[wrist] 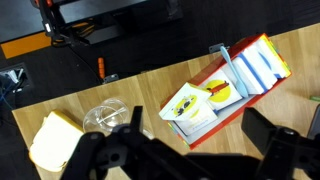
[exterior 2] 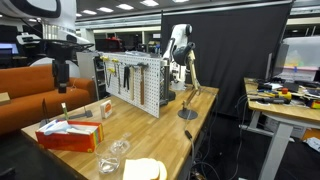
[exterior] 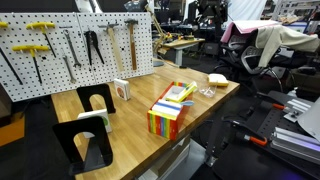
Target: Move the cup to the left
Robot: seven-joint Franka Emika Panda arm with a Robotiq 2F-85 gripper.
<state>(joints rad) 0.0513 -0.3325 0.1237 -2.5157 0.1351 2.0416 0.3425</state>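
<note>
The robot's gripper needs to next move down to the clear cup beside the yellow block and close on the cup's rim (exterior: 205, 88) (wrist: 118, 130), on its side toward the pegboard.
The cup (wrist: 103, 117) is small and clear and stands on the wooden table between the pale yellow block (wrist: 52, 140) and the rainbow-striped box (wrist: 225, 90). It is faint in both exterior views (exterior: 207, 91) (exterior 2: 110, 164). My gripper (wrist: 195, 150) is open and empty, high above the table, with the cup to the left of its fingers and the box below them. In an exterior view the gripper (exterior 2: 62, 82) hangs above the box (exterior 2: 70, 135). The box also shows in an exterior view (exterior: 170, 108).
A white box with an orange face (exterior: 122, 92) stands near the pegboard of tools (exterior: 70, 45). Two black bookends (exterior: 95, 100) (exterior: 85, 142) stand at one end of the table. The yellow block (exterior: 217, 79) lies near the table edge.
</note>
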